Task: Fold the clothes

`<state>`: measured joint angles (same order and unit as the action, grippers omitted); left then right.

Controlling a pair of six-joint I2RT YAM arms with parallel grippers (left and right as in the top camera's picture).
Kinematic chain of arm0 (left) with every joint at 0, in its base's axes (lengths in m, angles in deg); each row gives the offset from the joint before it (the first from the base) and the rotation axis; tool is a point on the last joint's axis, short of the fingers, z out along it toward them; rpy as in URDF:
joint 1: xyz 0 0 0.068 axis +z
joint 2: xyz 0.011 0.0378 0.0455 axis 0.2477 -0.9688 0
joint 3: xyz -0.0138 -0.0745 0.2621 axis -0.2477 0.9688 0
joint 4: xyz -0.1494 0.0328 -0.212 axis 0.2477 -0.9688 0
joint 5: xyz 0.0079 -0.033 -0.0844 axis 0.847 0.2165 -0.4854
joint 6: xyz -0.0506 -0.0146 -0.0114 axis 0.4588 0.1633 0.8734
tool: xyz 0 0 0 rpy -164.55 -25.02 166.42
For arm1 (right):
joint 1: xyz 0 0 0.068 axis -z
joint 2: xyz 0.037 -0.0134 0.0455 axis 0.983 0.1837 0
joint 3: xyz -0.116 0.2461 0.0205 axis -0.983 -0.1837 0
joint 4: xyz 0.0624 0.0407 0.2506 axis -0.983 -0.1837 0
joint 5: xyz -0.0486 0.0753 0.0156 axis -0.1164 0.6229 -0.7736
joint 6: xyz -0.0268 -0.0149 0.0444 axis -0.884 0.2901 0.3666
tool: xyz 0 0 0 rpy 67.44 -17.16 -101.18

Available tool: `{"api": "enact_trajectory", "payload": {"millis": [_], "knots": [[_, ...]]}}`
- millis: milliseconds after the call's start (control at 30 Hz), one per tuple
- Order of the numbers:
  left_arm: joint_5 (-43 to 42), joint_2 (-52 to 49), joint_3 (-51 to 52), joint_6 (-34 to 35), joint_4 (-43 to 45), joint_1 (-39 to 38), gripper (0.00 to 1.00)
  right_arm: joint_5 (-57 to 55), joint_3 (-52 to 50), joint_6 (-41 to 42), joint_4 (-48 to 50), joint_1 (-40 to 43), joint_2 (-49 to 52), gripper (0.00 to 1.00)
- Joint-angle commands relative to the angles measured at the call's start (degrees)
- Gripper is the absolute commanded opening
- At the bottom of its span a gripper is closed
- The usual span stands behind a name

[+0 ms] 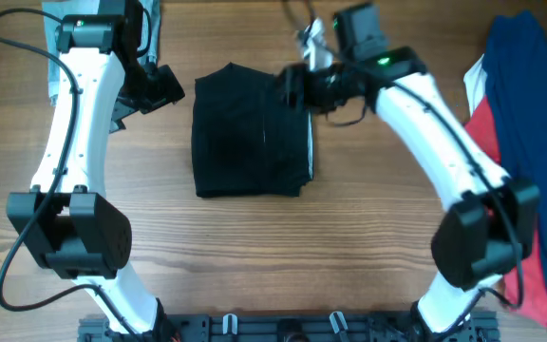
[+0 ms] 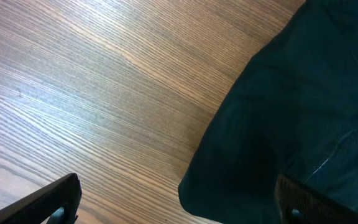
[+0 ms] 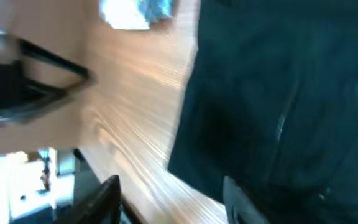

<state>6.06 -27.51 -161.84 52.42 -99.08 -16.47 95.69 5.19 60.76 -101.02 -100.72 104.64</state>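
Observation:
Next, my left gripper grips the middle of the black garment's side edge (image 1: 196,128), toward the light-blue fabric.
The black shorts-like garment (image 1: 253,131) lies folded in a squarish block in the middle of the wooden table. My left gripper (image 1: 164,87) is open and empty, just left of the garment's far left corner; in the left wrist view its fingers (image 2: 179,208) straddle the edge of the black fabric (image 2: 291,118). My right gripper (image 1: 297,87) is empty and closing at the garment's far right corner; the right wrist view shows its fingers (image 3: 173,202) over the cloth edge (image 3: 272,99), blurred.
A pile of other clothes sits at the right table edge: dark blue (image 1: 525,85), red (image 1: 525,228) and a bit of white (image 1: 476,74). Light-blue fabric (image 1: 57,57) lies behind the left arm. The arm bases stand at the near edge.

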Motion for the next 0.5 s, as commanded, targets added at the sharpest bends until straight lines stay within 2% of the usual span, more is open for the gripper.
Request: {"api": "enact_trajectory", "payload": {"millis": [0,100,300,333,400,433,467], "knots": [[-0.07,0.15,0.15,0.15,-0.04,0.13,1.00,-2.08,-8.96,-0.24,4.11,-2.03,5.07,0.36],[-0.07,0.15,0.15,0.13,-0.04,0.13,1.00,-1.68,-14.99,2.08,8.04,-2.40,8.22,0.31],[-0.07,0.15,0.15,0.13,-0.26,0.13,1.00,-4.28,-18.14,3.13,4.63,-1.79,10.62,0.35],[-0.33,0.15,0.15,-0.52,-0.46,0.11,1.00,-4.59,-17.25,0.92,3.30,-1.31,8.79,0.42],[-2.47,0.11,0.15,-3.34,-0.31,0.13,1.00,-12.68,-12.76,1.18,-4.00,-0.20,3.67,0.54],[-2.75,0.02,0.31,-3.32,-0.09,0.13,1.00,-17.97,-9.42,1.11,-8.61,0.55,-0.48,0.80],[-3.76,0.00,0.87,-3.34,0.37,0.13,1.00,-22.08,-5.09,0.50,-13.05,1.25,-4.52,1.00]]}}
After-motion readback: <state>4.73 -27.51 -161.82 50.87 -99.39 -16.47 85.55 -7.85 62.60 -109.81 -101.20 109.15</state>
